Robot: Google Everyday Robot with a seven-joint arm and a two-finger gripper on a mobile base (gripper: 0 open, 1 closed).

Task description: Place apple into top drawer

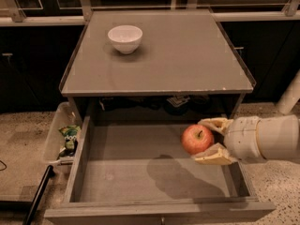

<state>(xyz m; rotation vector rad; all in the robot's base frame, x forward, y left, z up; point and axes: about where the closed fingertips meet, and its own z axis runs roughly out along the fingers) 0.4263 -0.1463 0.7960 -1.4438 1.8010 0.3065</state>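
Next, I open my gripper and let go of the apple, now in the air above the drawer, on the bottom of the drawer, at the far edge of the shadow (172,157).
The top drawer (117,172) is pulled fully open below the grey cabinet top; its flat grey bottom is bare. My gripper (208,140) comes in from the right and is shut on the red-orange apple (197,138), holding it in the air above the right half of the drawer. The apple's shadow falls on the drawer bottom below it. One cream finger (214,123) sits above the apple and one below.
A white bowl (125,38) stands on the cabinet top (187,55) at the back left. A clear plastic bin (58,137) with packets sits on the floor left of the drawer. A dark bar (40,193) lies at the lower left.
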